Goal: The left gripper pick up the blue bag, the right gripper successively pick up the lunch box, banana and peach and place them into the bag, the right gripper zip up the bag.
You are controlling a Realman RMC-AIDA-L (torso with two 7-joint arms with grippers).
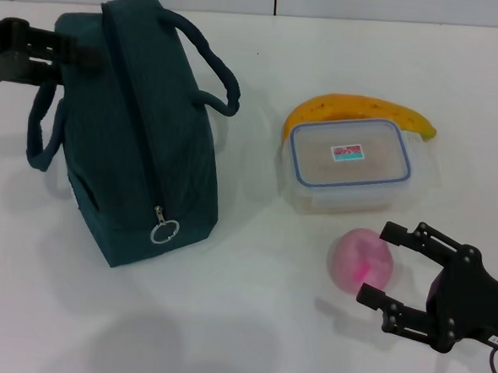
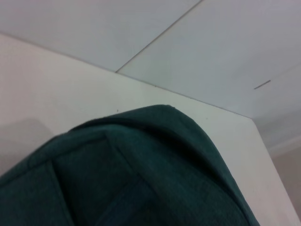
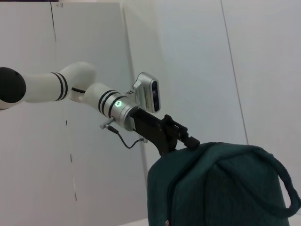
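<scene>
The lunch box's short side [image 1: 409,151] facing away from the blue bag is the next place my right gripper needs to move to and close on.
The blue bag [image 1: 141,146] stands upright on the white table, its zip undone with the flaps lying together and the ring pull [image 1: 164,230] at its near end. My left gripper [image 1: 84,54] is at the bag's far top corner, touching the fabric; it also shows in the right wrist view [image 3: 186,139] on the bag [image 3: 221,188]. The left wrist view shows bag fabric [image 2: 141,179], the table and the wall. The lunch box [image 1: 350,159] lies right of the bag, with the banana [image 1: 363,111] right behind it. The peach [image 1: 359,259] lies in front of the box. My right gripper [image 1: 378,263] is open, its fingers straddling the peach's right side.
The white table [image 1: 257,331] has free room in front of the bag and between the bag and the lunch box. One bag handle [image 1: 215,70] arches toward the box, the other [image 1: 41,136] hangs on the left. A pale wall stands behind the table.
</scene>
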